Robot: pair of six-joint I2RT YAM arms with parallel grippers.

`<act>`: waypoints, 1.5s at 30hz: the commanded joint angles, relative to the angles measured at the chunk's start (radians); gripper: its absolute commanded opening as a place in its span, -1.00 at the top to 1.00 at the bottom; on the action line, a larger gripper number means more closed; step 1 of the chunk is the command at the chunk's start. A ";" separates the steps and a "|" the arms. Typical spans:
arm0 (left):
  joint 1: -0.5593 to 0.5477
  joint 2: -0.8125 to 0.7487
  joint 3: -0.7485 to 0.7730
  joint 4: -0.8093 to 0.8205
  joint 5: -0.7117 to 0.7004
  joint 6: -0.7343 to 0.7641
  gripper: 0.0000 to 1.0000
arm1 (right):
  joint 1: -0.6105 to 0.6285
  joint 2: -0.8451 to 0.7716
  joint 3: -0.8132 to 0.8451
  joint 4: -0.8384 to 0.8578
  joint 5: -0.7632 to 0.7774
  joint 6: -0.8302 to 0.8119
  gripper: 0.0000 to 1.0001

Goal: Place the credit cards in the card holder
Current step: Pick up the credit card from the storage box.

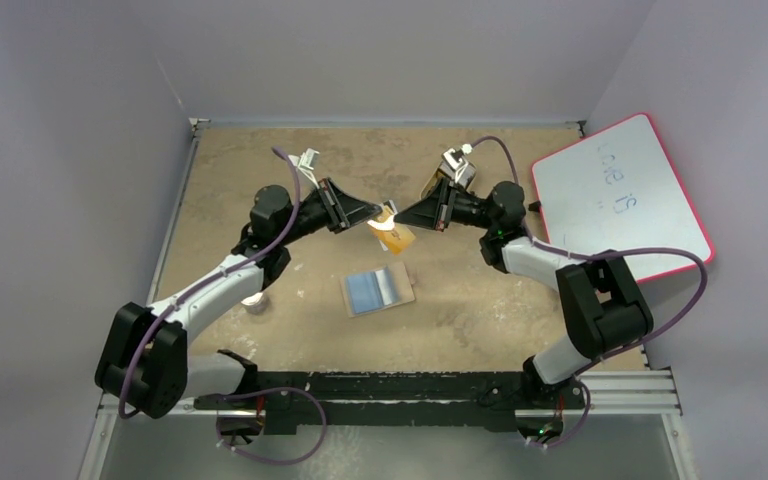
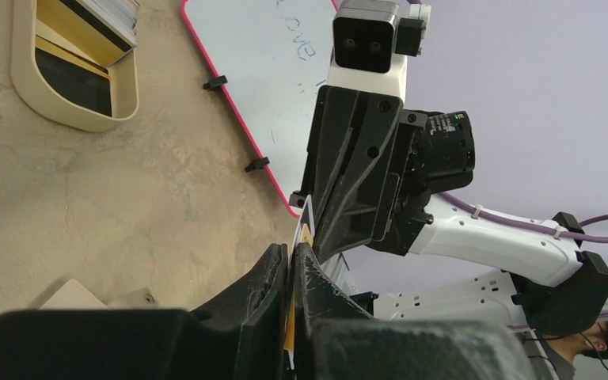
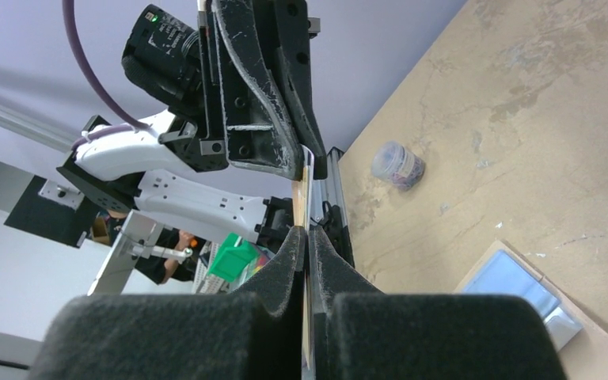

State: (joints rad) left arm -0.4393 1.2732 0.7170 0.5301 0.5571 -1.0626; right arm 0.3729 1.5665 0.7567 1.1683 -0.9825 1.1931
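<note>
A white card rests against the orange card in both grippers, so I need to open my right gripper, pinch only the orange card (image 1: 396, 238) and pull it away.
Both grippers meet above the middle of the table and pinch two thin credit cards, one orange and one white, from opposite sides, holding them together on edge in the air. My left gripper (image 1: 374, 213) is shut on their left part; in the left wrist view (image 2: 293, 255) the cards' edges (image 2: 305, 226) stick out past the tips. My right gripper (image 1: 401, 216) is shut on them too, as the right wrist view (image 3: 307, 235) shows. The tan card holder (image 1: 401, 293) lies open flat on the table below, with pale blue-grey cards (image 1: 372, 288) on its panels.
A red-edged whiteboard (image 1: 620, 195) lies at the right. A small clear round object (image 1: 256, 301) sits by the left arm. A tan oval tray (image 2: 87, 119) holding flat items shows in the left wrist view.
</note>
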 commanded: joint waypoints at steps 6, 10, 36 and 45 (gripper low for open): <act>0.003 0.027 -0.002 -0.007 0.020 0.016 1.00 | 0.005 -0.010 0.004 -0.012 0.023 -0.010 0.74; 0.010 0.035 -0.012 -0.018 0.012 -0.010 1.00 | 0.004 -0.026 0.002 -0.068 -0.011 -0.034 0.52; 0.025 0.026 -0.008 -0.046 -0.008 0.009 1.00 | 0.003 -0.100 -0.004 -0.443 -0.074 -0.319 0.70; 0.043 -0.008 0.044 -0.190 -0.082 0.097 1.00 | 0.004 -0.106 -0.027 -0.465 -0.086 -0.342 1.00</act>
State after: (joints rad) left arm -0.4248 1.3041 0.7017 0.3977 0.5529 -1.0431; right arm 0.3733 1.4956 0.7361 0.6991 -1.0164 0.8845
